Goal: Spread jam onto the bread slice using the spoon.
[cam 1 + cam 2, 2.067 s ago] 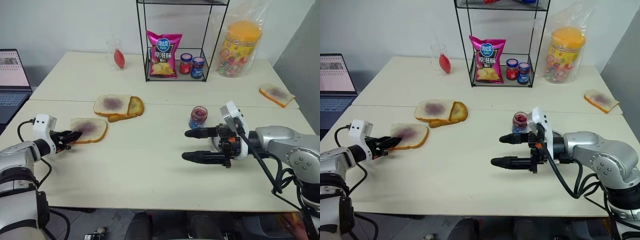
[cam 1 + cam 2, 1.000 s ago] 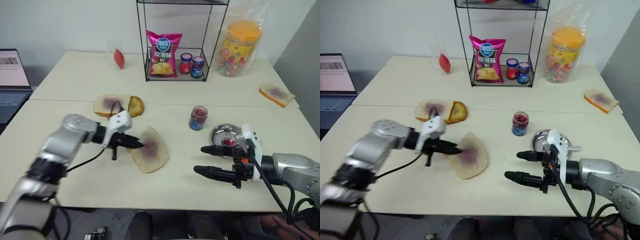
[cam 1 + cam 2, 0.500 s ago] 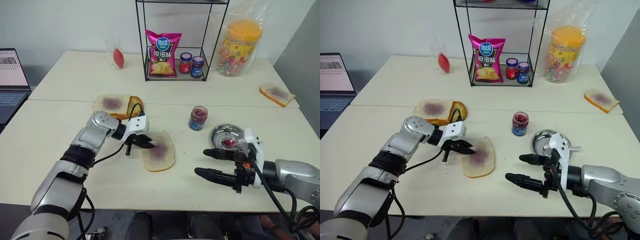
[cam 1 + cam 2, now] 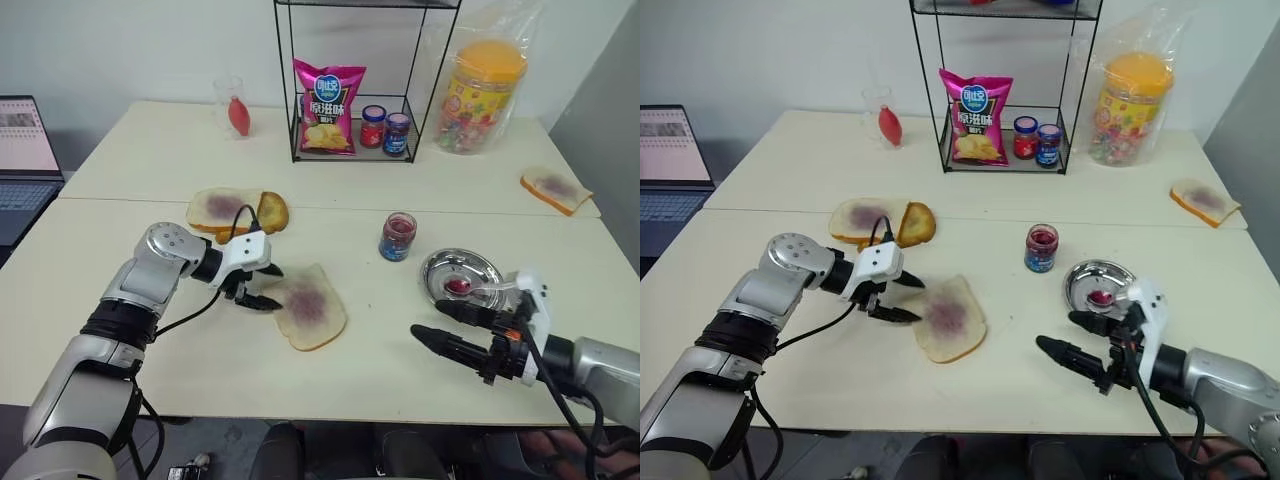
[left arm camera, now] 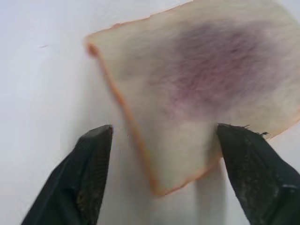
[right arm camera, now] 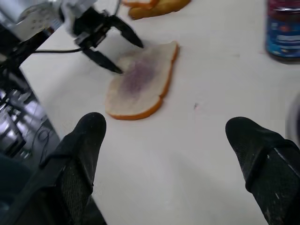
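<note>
I should next close my right gripper on the spoon's handle [image 4: 504,286], where it sticks out past the steel plate's rim.
The bread slice [image 4: 312,310], white with a purple smear, lies flat on the table's near middle. My left gripper [image 4: 276,288] is open at its left edge, and in the left wrist view a corner of the bread slice [image 5: 201,89] lies between the spread black fingers [image 5: 91,173]. The jam sits in a small lidless jar [image 4: 397,236] right of centre. The spoon [image 4: 478,289] rests in the round steel plate [image 4: 445,265], its bowl stained red. My right gripper [image 4: 428,318] is open and empty, raised above the table by the near edge in front of the plate.
Behind the left gripper lie a jam-smeared slice and an overlapping toasted piece [image 4: 237,211]. A wire rack [image 4: 350,80] at the back holds a chip bag and two lidded jars. A bagged candy tub [image 4: 483,85], a glass [image 4: 230,107], a laptop [image 4: 25,150] and a far-right slice [image 4: 555,188] ring the table.
My left gripper has opened and let go of the bread slice, which now lies flat, after carrying it to the right. My right gripper has shifted right, toward the near edge.
</note>
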You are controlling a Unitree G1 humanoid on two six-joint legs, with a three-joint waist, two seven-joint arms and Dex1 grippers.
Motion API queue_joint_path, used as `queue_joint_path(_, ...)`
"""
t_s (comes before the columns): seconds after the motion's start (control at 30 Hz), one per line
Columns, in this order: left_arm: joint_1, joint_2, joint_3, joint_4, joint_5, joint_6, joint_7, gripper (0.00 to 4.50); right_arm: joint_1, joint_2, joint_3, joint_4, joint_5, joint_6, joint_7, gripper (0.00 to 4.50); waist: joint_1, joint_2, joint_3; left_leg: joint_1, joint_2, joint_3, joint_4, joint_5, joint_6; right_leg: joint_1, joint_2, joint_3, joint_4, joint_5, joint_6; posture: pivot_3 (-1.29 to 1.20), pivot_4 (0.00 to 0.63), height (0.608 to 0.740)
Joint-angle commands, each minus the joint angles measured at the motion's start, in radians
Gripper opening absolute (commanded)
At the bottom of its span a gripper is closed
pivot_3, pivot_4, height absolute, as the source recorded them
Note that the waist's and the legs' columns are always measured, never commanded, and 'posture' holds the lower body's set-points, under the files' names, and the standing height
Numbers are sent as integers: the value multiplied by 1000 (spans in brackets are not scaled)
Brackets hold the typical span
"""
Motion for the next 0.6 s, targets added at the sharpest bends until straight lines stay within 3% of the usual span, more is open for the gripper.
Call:
queue_joint_path(0.03,31,1,73,-172,-75,86,23,4485,82,58,-97,-24,34,-69,-82,4500,-1,0,0,0,0,1,0,0,0,0,0,1,0,0,0,0,150,740)
queue_joint_path(0.27,73,-69,111,-518,-253,254,55,4485,229,217,-267,115,140,-171,-242,4500,1,0,0,0,0,1,0,0,0,1,-1,1,0,0,0,0,150,740)
queue_joint_path(0.5,59,-229,27,-649,-249,248,168,4485,65,338,-213,300,172,-238,-388,4500,-16,3,-2,4,0,4,0,1,1,2,0,5,1,2,1,0,150,740)
queue_joint_path(0.6,76,-244,6,-669,-247,259,174,4485,6,369,-189,349,164,-245,-407,4500,-20,6,-3,3,-1,4,1,1,2,2,0,5,1,4,2,0,150,740)
